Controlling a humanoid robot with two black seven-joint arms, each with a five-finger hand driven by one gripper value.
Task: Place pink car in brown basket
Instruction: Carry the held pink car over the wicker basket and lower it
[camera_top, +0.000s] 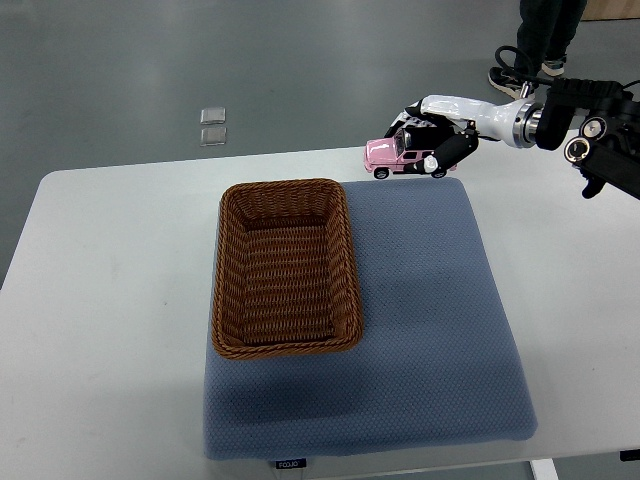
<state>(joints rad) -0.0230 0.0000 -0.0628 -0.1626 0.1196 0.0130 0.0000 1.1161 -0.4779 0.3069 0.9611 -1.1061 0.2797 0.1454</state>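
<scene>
The pink car will come out of my right gripper's hold inside the far half of the brown basket (277, 237), close to the back rim of the basket.
A pink toy car (397, 156) hangs above the far edge of the blue mat, held in my right hand (436, 140), whose black and white fingers are shut on its rear half. The arm comes in from the right edge. The brown woven basket (230, 270) sits on the left part of the mat, with nothing inside. The car is up and to the right of the basket, well apart from it. My left arm does not show.
A blue padded mat (430, 320) covers the middle of the white table (100, 300). A person's legs (545, 35) stand on the floor beyond the table at top right. Two small clear squares (212, 126) lie on the floor at the back.
</scene>
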